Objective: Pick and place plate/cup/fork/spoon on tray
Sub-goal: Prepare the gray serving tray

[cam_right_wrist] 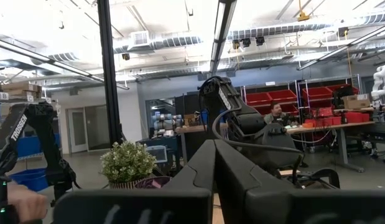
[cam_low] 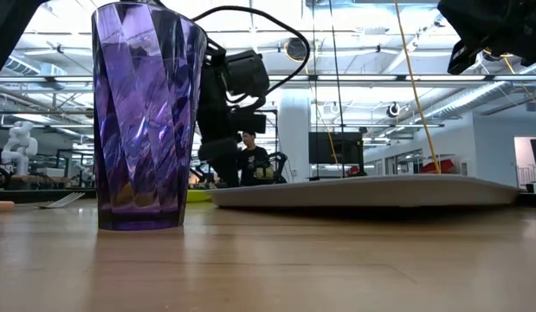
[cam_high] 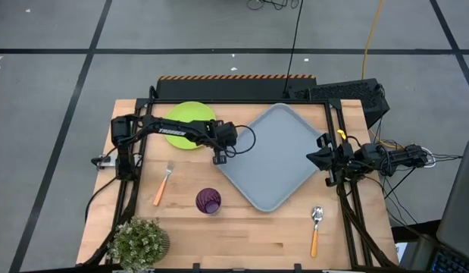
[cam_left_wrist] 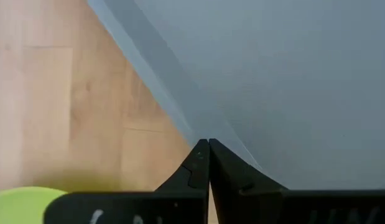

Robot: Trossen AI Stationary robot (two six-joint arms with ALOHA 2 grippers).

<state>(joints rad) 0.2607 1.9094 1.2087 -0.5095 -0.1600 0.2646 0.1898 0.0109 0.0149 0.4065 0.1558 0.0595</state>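
The tray sits crooked, near corner up; left gripper should open to lay it flat, then straighten it by the tray's rim (cam_left_wrist: 187,123).
The grey-blue tray (cam_high: 276,155) is turned like a diamond, partly lifted off the wooden table. My left gripper (cam_high: 217,159) points steeply down, shut, its tips at the tray's left rim (cam_left_wrist: 180,106). The lime-green plate (cam_high: 190,121) lies flat behind that arm. The fork (cam_high: 163,184) and the purple cup (cam_high: 208,201) sit near the front left, the cup upright on its base (cam_low: 142,221). The spoon (cam_high: 315,227) lies at the front right. My right gripper (cam_high: 319,158) waits shut and raised at the tray's right corner, holding nothing. My left gripper comes from above, slanting down, with its shut fingertips (cam_left_wrist: 208,146) right at the outer edge of the tray's left rim (cam_left_wrist: 198,127). I cannot tell whether they touch the rim or the table beside it.
A small potted plant (cam_high: 139,243) stands at the table's front left corner. Bare wood lies between the cup and the spoon along the near edge. A person (cam_low: 248,160) stands in the room far behind the table.
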